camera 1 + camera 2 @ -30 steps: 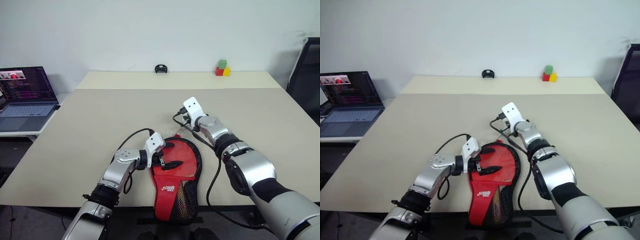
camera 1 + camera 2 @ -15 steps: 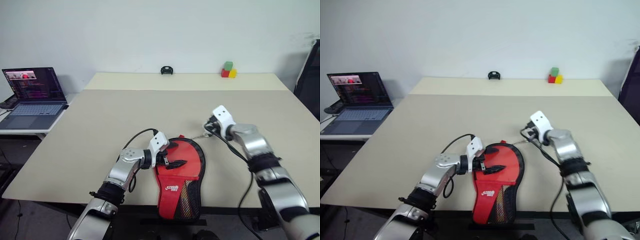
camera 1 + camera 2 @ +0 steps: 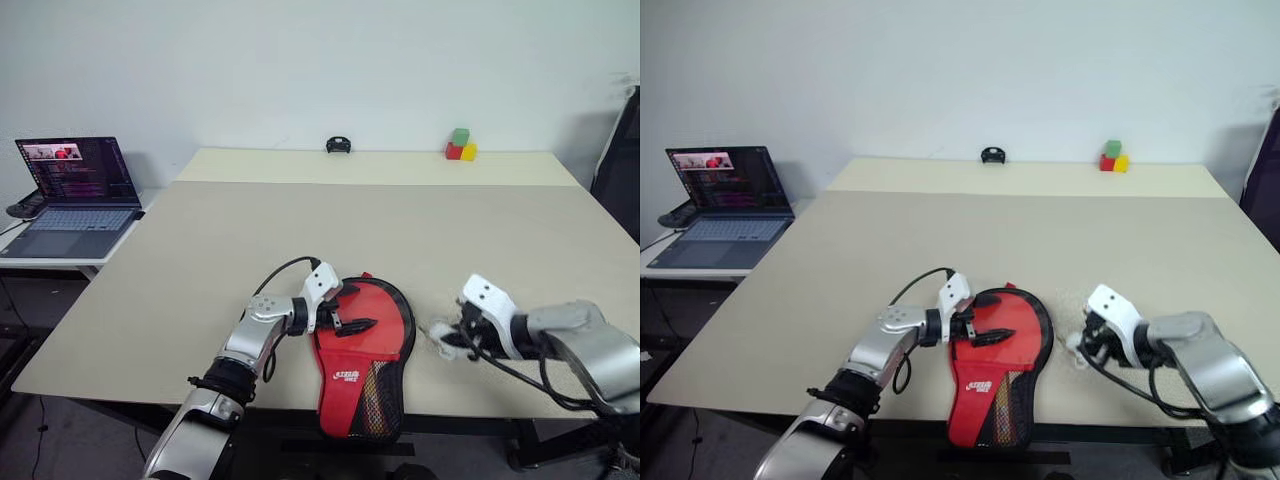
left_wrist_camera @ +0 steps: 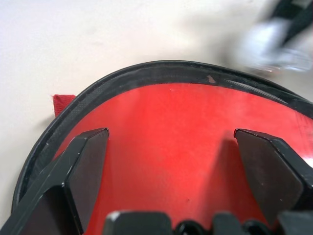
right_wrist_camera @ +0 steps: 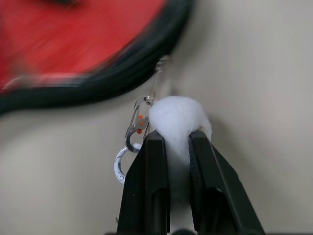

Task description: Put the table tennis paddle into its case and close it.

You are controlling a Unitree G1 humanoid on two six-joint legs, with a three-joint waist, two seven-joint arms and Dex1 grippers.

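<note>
Next, my right gripper lets go of the white pom-pom on the bare table (image 3: 430,383) next to the case's black mesh pocket.
The red case (image 3: 365,350) lies at the table's near edge. Its narrow end, with white lettering and a black mesh pocket, hangs over that edge. My left gripper (image 3: 350,308) hovers open over the case's round part, one finger on each side of the red face (image 4: 161,107). Right of the case, my right gripper (image 5: 177,139) is shut on a white pom-pom (image 5: 177,117). The pom-pom hangs with a small metal clip (image 5: 134,127) from the case's black zipper edge. The paddle is hidden.
An open laptop (image 3: 72,195) sits on a side table to the left. A small black object (image 3: 338,145) and coloured blocks (image 3: 459,145) stand at the table's far edge. A dark chair (image 3: 620,150) is at the right.
My right gripper has swung from behind the case's top back toward the near edge, to the case's right, still holding the pom-pom. The left gripper has stayed put. The camera view has shifted.
</note>
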